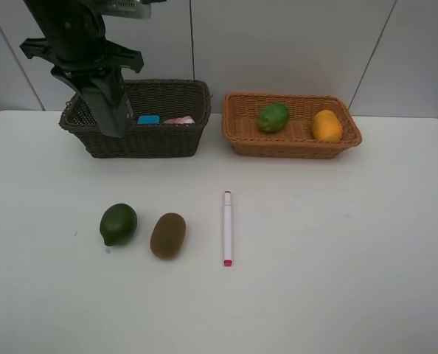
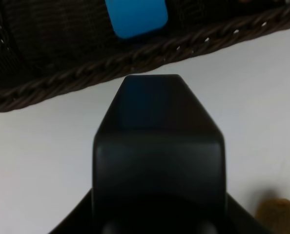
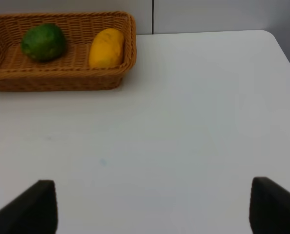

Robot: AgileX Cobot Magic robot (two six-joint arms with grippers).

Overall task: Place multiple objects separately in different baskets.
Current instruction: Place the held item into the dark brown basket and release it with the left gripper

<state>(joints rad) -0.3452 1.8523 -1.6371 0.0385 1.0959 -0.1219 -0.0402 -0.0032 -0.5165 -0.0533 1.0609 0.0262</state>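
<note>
Next, I let go of the dark green bottle with my left gripper inside the dark brown basket (image 1: 123,113) (image 2: 84,24), next to the blue eraser.
The dark brown basket (image 1: 141,140) stands at the back left and holds the blue eraser (image 1: 149,119) and a pink item (image 1: 178,120). My left gripper (image 1: 110,118) hangs over its left end, jaws closed on a dark item. In the left wrist view the gripper (image 2: 150,80) sits just outside the basket rim (image 2: 76,78), with the eraser (image 2: 135,17) beyond. The light basket (image 1: 237,133) holds a green fruit (image 1: 273,117) and the orange mango (image 1: 327,125). On the table lie a green fruit (image 1: 118,224), the kiwi (image 1: 167,235) and the marker (image 1: 227,227). My right gripper (image 3: 150,209) is open and empty. The dark green bottle is in my left gripper.
The white table (image 1: 337,258) ends at a far edge against a grey wall, just behind the baskets. The right wrist view shows the light basket (image 3: 128,44) with the green fruit (image 3: 43,42) and mango (image 3: 106,48). The kiwi (image 2: 279,212) shows in the left wrist view.
</note>
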